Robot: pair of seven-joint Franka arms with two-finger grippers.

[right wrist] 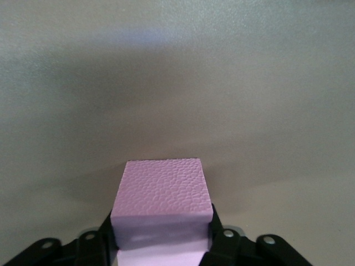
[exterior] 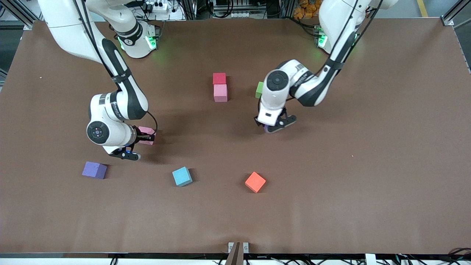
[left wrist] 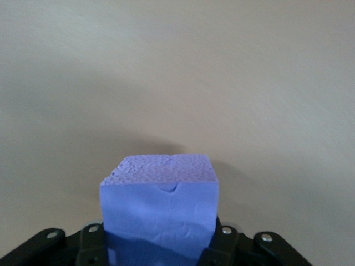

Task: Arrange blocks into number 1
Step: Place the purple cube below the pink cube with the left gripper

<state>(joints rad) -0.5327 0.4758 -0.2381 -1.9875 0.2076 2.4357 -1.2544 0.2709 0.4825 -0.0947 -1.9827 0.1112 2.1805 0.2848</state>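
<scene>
The purple block will go down at the pink end of the red and pink line (exterior: 219, 106), set there by my left gripper.
A red block (exterior: 219, 78) and a pink block (exterior: 220, 92) lie touching in a line mid-table, the pink one nearer the front camera. A green block (exterior: 259, 89) is partly hidden by the left arm. My left gripper (exterior: 271, 127) (left wrist: 158, 237) is low at the table, shut on a purple block (exterior: 266, 129) (left wrist: 159, 202). My right gripper (exterior: 146, 136) (right wrist: 162, 239) is also low, its fingers pressed on both sides of a second pink block (exterior: 147, 130) (right wrist: 162, 199). Another purple block (exterior: 94, 170) lies nearer the front camera than the right gripper.
A cyan cube (exterior: 182, 176) and an orange cube (exterior: 255, 182) lie nearer the front camera, between the two grippers. The brown table (exterior: 368, 165) stretches bare toward the left arm's end.
</scene>
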